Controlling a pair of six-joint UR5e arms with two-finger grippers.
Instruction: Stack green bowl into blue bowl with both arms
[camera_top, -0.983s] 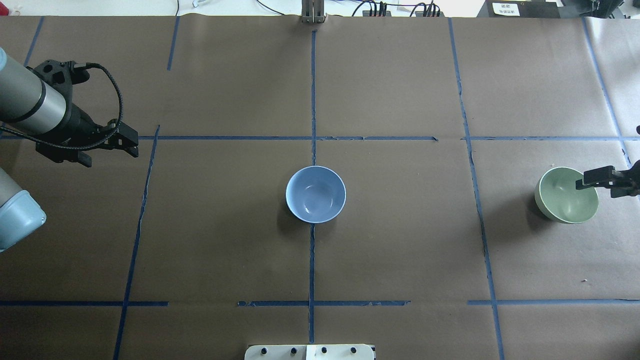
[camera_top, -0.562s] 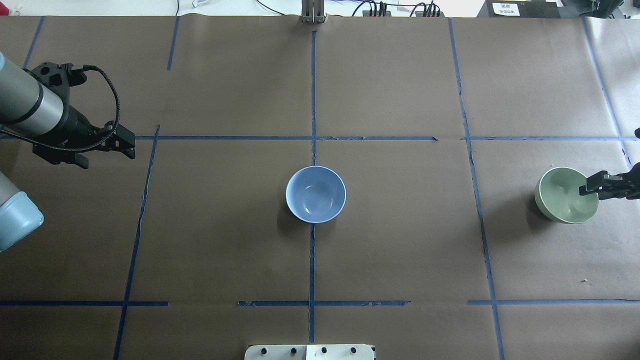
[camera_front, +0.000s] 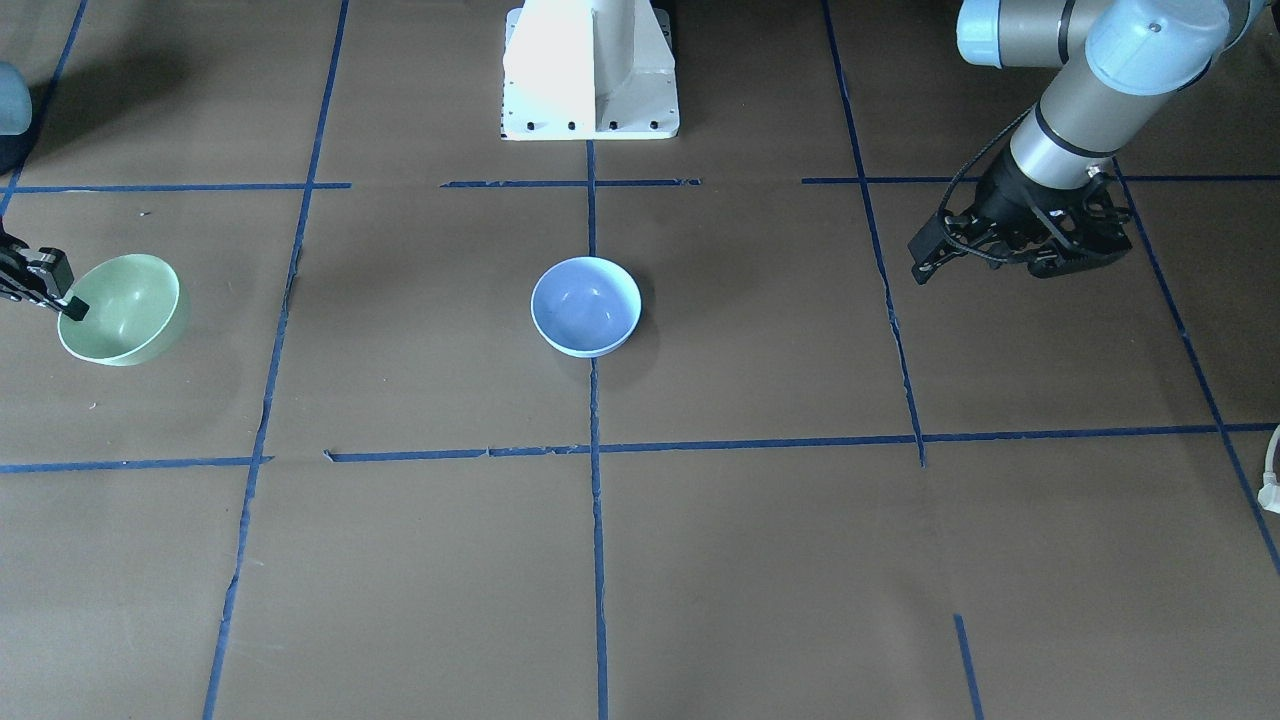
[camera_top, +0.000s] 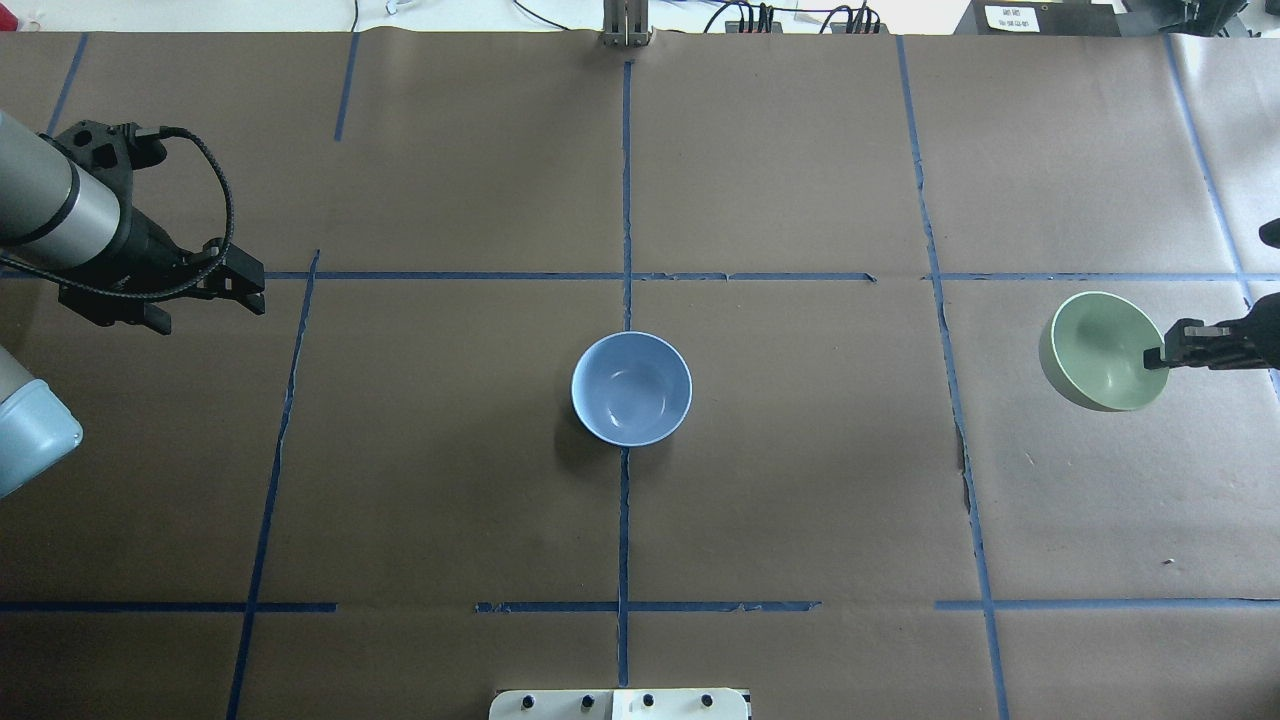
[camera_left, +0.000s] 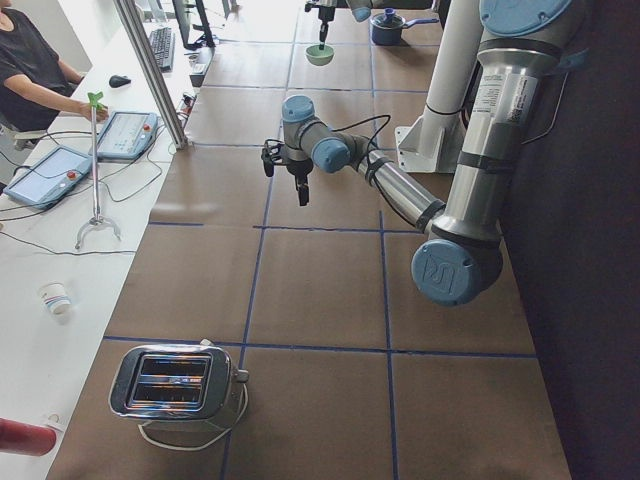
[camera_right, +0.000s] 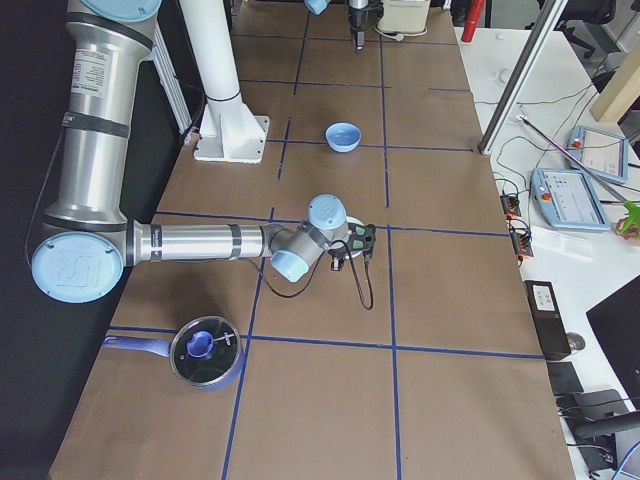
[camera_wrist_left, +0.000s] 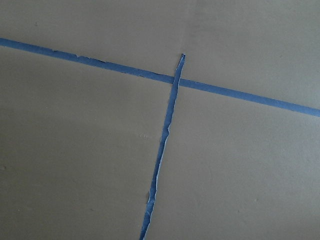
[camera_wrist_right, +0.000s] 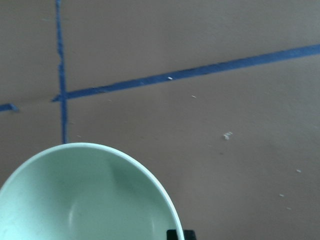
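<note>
The green bowl will go down inside the empty blue bowl at the table's centre (camera_front: 584, 305), set there by my right gripper. The green bowl now hangs tilted above the table.
The green bowl (camera_top: 1095, 345) hangs tilted a little above the table at the far right, and its shadow lies below it. My right gripper (camera_top: 1160, 357) is shut on its right rim. It also shows in the front view (camera_front: 125, 305) and fills the lower left of the right wrist view (camera_wrist_right: 85, 200). The blue bowl (camera_top: 630, 388) stands upright and empty at the table's centre, on the middle tape line. My left gripper (camera_top: 248, 285) hovers at the far left, far from both bowls, and is wide open and empty.
The table is brown paper with blue tape lines (camera_top: 626, 200). The white pedestal base (camera_front: 590, 70) stands at the robot's side. A lidded pot (camera_right: 205, 350) sits near the right arm's base. A toaster (camera_left: 175, 385) stands at the left end of the table.
My right gripper has closed on the green bowl's rim and lifted it, carrying it slightly toward the centre and away from the robot. My left gripper has drifted a little left.
</note>
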